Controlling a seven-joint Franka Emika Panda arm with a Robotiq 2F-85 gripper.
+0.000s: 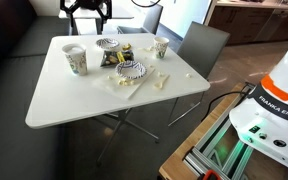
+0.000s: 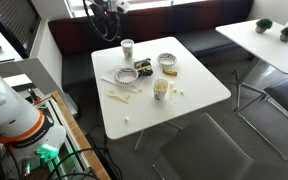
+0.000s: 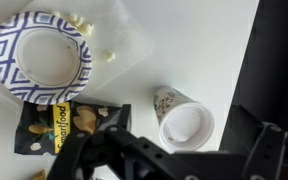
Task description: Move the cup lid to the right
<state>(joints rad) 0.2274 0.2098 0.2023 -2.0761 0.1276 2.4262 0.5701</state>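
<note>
I will next move my gripper to the cup lid's edge (image 1: 85, 48) (image 3: 164, 138) on the side toward the dark snack bag and close it there.
The cup lid (image 3: 187, 126) is a round white disc sitting on top of a printed paper cup (image 3: 166, 100), close to the table's edge in the wrist view. The same cup shows in both exterior views (image 1: 75, 58) (image 2: 128, 48). My gripper (image 3: 179, 160) is open and empty. It hangs high above that end of the table (image 1: 88, 12) (image 2: 109, 14) and touches nothing. Its black fingers fill the bottom of the wrist view, just below the lidded cup.
A blue-and-white patterned dish (image 3: 39, 55) and a dark snack bag (image 3: 59, 127) lie beside the cup. A second cup (image 1: 161, 47), another patterned dish (image 1: 131, 70) and pieces of popcorn (image 1: 156, 82) are on the white table (image 1: 54, 100). Chairs stand around it.
</note>
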